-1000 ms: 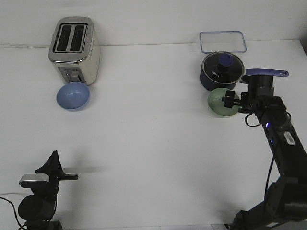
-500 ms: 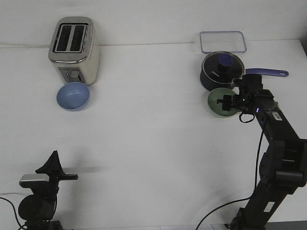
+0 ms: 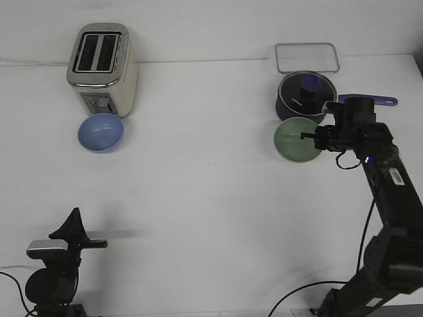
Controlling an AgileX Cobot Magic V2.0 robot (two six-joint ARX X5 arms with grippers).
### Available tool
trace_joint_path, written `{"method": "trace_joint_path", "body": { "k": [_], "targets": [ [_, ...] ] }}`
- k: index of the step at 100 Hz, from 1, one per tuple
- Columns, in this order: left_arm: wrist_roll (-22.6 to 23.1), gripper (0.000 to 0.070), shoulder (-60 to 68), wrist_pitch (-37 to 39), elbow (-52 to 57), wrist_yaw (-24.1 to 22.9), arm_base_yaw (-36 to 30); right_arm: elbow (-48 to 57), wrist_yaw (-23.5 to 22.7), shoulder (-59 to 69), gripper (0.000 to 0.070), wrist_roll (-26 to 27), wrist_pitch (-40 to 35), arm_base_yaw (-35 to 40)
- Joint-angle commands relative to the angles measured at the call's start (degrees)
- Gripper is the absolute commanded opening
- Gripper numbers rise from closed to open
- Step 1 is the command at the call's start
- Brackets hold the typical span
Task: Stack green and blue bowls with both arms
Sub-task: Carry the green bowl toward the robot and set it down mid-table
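Observation:
The green bowl, now in front of the dark saucepan, will go down from my right gripper on the bare near middle of the table point(image 3: 218, 226), between both arms.
The pale green bowl point(image 3: 294, 140) is in front of the dark saucepan on the right side of the table. My right gripper point(image 3: 312, 136) is shut on its right rim and holds it, open side up. The periwinkle blue bowl point(image 3: 100, 132) sits upright on the table just in front of the toaster at the far left. My left gripper point(image 3: 71, 228) is low at the near left edge, far from both bowls. Its fingers point level toward the back and look empty.
A silver toaster point(image 3: 102, 69) stands behind the blue bowl. A dark blue lidded saucepan point(image 3: 304, 98) with a long handle point(image 3: 370, 100) is right behind the green bowl. A clear rectangular tray point(image 3: 307, 57) lies at the back right.
My right gripper has taken the green bowl by its rim and drawn it a little to the left, away from the saucepan. The blue bowl and the left arm have not moved.

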Motion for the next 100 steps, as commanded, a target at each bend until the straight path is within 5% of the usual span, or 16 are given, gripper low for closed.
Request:
{"method": "trace_joint_path", "body": {
  "k": [1, 27, 58, 100],
  "targets": [
    [0.26, 0.0013, -0.11, 0.55, -1.11, -0.11, -0.04, 1.05, -2.62, -2.64, 0.0, 0.02, -0.68, 1.42],
    [0.26, 0.0013, -0.11, 0.57, -1.11, -0.11, -0.04, -4.96, -5.4, -11.47, 0.0, 0.52, -2.54, 14.27],
    [0.26, 0.0013, -0.11, 0.55, -1.11, -0.11, -0.04, -17.11, -4.17, -13.97, 0.0, 6.4, 4.22, 33.4],
    [0.26, 0.0013, -0.11, 0.57, -1.11, -0.11, -0.04, -30.6, -2.95, -13.92, 0.0, 10.08, 13.51, 41.55]
  ]
}}
